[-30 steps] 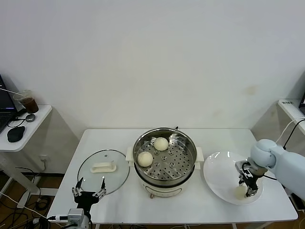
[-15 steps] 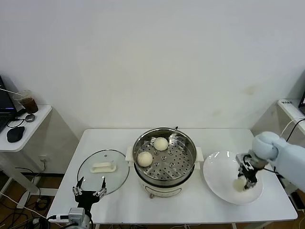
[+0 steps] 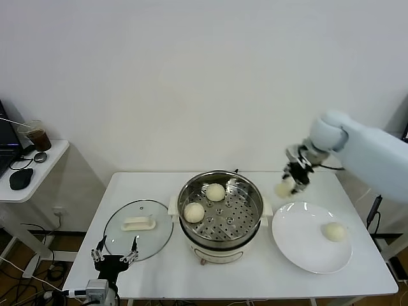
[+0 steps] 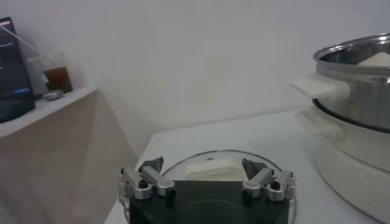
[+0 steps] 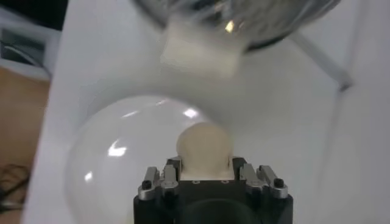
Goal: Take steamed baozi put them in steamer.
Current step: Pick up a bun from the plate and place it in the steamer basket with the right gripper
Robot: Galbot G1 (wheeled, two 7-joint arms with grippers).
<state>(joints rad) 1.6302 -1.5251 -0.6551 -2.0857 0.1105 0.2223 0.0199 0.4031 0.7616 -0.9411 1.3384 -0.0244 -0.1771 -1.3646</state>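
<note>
My right gripper has the baozi. It will let go of it on the front part of the steamer's perforated bottom (image 3: 218,229), near the steel rim.
The steel steamer (image 3: 220,210) stands mid-table on its white base, with two cream baozi (image 3: 215,192) (image 3: 194,212) inside on the perforated floor. My right gripper (image 3: 288,183) is shut on a third baozi (image 5: 204,148) and holds it in the air above the table, between the steamer's right handle and the white plate (image 3: 299,239). A fourth baozi (image 3: 333,231) lies on the plate's right part. The steamer's rim and handle show in the right wrist view (image 5: 201,49). My left gripper (image 4: 207,175) is open and empty, low at the table's front left, over the glass lid (image 3: 138,228).
The glass lid with its white handle (image 4: 211,168) lies flat left of the steamer. A side desk (image 3: 35,167) with a cup and mouse stands far left. A wall runs close behind the table.
My right gripper has lifted one baozi off the plate and carried it up and left towards the steamer. One baozi now shows on the plate. The left arm barely moved.
</note>
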